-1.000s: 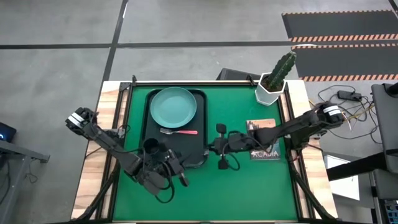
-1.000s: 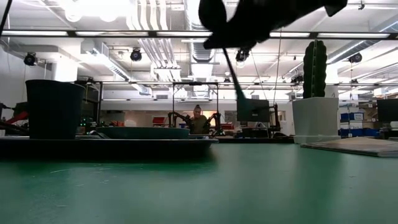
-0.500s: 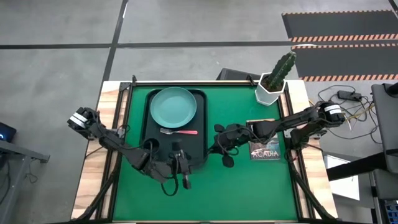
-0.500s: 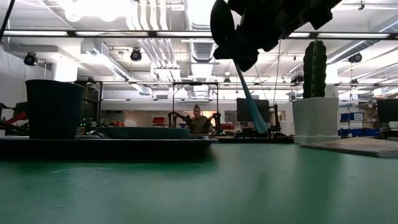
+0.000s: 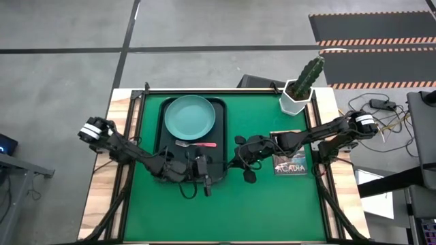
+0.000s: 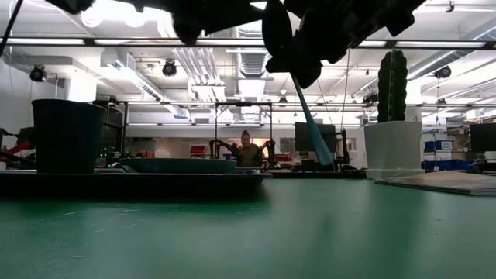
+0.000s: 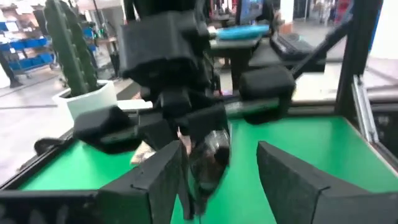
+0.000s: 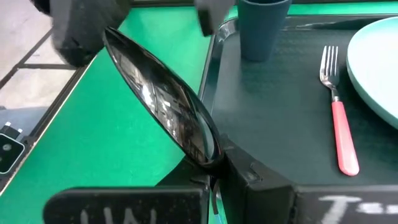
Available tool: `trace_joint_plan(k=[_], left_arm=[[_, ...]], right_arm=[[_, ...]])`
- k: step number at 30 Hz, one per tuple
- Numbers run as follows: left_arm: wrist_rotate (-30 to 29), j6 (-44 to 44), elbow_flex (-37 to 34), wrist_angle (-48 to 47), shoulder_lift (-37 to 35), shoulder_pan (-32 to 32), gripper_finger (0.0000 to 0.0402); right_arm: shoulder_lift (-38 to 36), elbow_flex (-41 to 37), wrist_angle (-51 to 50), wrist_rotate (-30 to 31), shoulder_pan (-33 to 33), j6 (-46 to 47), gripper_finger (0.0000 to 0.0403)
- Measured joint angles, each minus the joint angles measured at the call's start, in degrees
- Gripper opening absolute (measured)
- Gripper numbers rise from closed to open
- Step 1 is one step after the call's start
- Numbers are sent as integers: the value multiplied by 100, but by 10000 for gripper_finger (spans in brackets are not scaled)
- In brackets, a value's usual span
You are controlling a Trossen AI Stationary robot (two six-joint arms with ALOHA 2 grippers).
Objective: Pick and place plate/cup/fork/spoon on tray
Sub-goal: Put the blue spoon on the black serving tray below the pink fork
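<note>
I am pinching the spoon's neck with my right gripper while the spoon's teal handle hangs, so I will hold the spoon's bowl with my left gripper while my right gripper takes the spoon's handle (image 6: pixel 311 125).
The black tray (image 5: pixel 216 139) holds the teal plate (image 5: pixel 190 116), the red-handled fork (image 5: pixel 197 144) and the dark cup (image 8: pixel 261 28); my left arm hides the cup in the high view. My right gripper (image 5: pixel 238 162) is shut on the spoon (image 6: pixel 312 128) just off the tray's right edge. My left gripper (image 5: pixel 204 181) is open and empty over the tray's near right corner; its own wrist view (image 7: pixel 217 186) looks at the right gripper and spoon. My right gripper pinches the spoon at its neck (image 8: pixel 212 163), where the bowl meets the handle, between its two fingers. The dark bowl (image 8: pixel 165 99) sticks up past the fingers. The teal handle (image 6: pixel 316 143) hangs slanting below the gripper, and seems clear of the table.
A white pot with a cactus (image 5: pixel 298 95) stands at the far right corner. A flat printed card (image 5: pixel 289 163) lies on the green mat under my right arm. Open mat (image 5: pixel 272 211) lies along the near side.
My left gripper has gone from the table's near side up and toward the far edge, over the tray's near right corner, and now shows at the top of the low view. My right gripper has shifted slightly down and away from the tray and turned; the spoon's handle now shows its broad teal face.
</note>
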Motion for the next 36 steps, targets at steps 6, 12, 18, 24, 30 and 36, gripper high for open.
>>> trace_joint_plan(k=[6,12,18,24,30,36], left_arm=[[70,23,-11,583,394,224,172],[61,3,13,661,482,263,95],[-419,48,13,758,482,260,13],[-1144,-61,7,769,483,166,1],[-2017,-641,-51,806,484,110,1],[-2610,-969,-64,796,485,87,1]], right_arm=[[-1,0,-5,2,0,43,8],[0,0,-20,12,0,57,8],[-2,0,-24,494,0,206,12],[-2,5,50,1110,12,-146,48],[-4,22,233,1741,2,-232,115],[-11,22,422,2431,2,-670,159]])
